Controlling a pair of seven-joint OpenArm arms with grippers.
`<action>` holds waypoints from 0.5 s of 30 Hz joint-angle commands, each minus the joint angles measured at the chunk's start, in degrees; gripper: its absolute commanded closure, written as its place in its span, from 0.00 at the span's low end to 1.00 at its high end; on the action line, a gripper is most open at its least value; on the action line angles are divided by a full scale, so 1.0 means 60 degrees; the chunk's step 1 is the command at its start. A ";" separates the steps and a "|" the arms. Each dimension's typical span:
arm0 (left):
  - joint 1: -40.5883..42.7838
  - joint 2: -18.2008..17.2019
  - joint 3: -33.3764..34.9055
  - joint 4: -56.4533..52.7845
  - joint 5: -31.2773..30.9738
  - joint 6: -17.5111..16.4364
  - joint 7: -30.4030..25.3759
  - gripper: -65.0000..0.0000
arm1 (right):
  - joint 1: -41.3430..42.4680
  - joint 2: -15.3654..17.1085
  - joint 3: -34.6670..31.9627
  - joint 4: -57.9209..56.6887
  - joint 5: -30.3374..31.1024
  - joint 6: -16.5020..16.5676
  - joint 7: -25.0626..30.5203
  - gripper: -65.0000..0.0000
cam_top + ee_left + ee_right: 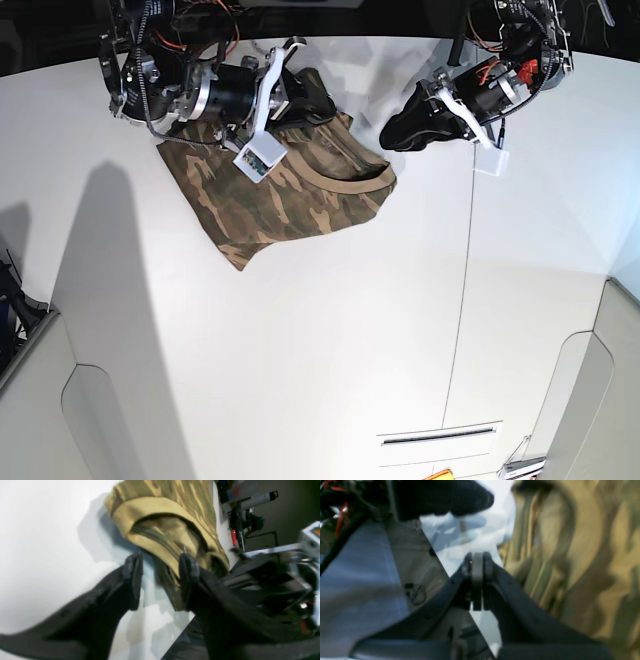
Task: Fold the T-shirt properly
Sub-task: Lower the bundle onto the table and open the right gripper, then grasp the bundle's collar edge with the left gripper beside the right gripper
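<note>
The T-shirt's near edge is beside my right gripper, which is shut empty, so it should open and move away to the T-shirt's other side (238, 188), leaving that edge to my left gripper.
The camouflage T-shirt (290, 190) lies bunched on the white table (300, 340), its tan collar (345, 183) toward the right. In the left wrist view the collar (150, 507) opens just beyond my left gripper (160, 580). That gripper is open, and an edge of the shirt (170, 502) shows beyond its right finger (190, 580). From the base view the left gripper (392, 132) hovers beside the shirt's upper right corner. My right gripper (477, 557) is shut, with no cloth showing between its fingers and the shirt (570, 555) right beside it. It sits at the shirt's far edge (315, 100).
Both arms crowd the table's far edge (400, 45), close to each other. A thin seam (465, 300) runs down the table right of the shirt. A narrow slot (435, 436) lies near the front. Tools and clutter (240, 530) stand beyond the table's edge.
</note>
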 commanded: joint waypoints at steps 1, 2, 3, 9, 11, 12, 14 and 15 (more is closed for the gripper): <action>-0.0022 -0.0040 -0.0135 0.0146 -0.0248 -0.0144 -0.0080 0.59 | 0.0073 -0.0025 0.0091 0.0466 0.0229 0.0069 0.0197 1.00; -0.0022 -0.0040 -0.0229 0.0146 -0.0284 -0.0144 0.0007 0.59 | 0.0098 -0.0025 0.0215 0.0765 0.0135 0.0066 0.0204 1.00; -0.0022 -0.0040 -0.0295 0.0168 -0.0455 -0.0144 0.0182 0.59 | 0.0117 -0.0025 0.0379 0.1064 -0.0036 0.0066 0.0270 1.00; 0.0346 -0.0036 -0.0069 0.1104 -0.1588 -0.0144 0.1206 0.59 | 0.0736 -0.0022 0.2135 0.1668 -0.1566 -0.0076 0.0951 1.00; 0.0659 -0.0033 0.0262 0.1541 -0.1559 -0.0144 0.1180 0.59 | 0.0911 -0.0018 0.2783 0.1552 -0.1876 -0.0302 0.1016 1.00; 0.0790 -0.0033 0.0492 0.1719 -0.1486 -0.0144 0.1177 0.59 | 0.0987 -0.0018 0.3089 0.1464 -0.1869 -0.0302 0.1016 1.00; 0.0962 -0.0033 0.1078 0.1993 -0.1290 -0.0144 0.1166 0.59 | 0.1086 0.0004 0.3588 0.1286 -0.1854 -0.0302 0.1024 1.00; 0.0991 -0.0036 0.1421 0.2058 -0.1166 -0.0144 0.1111 0.59 | 0.1104 0.0036 0.3774 0.1202 -0.1781 -0.0302 0.1024 1.00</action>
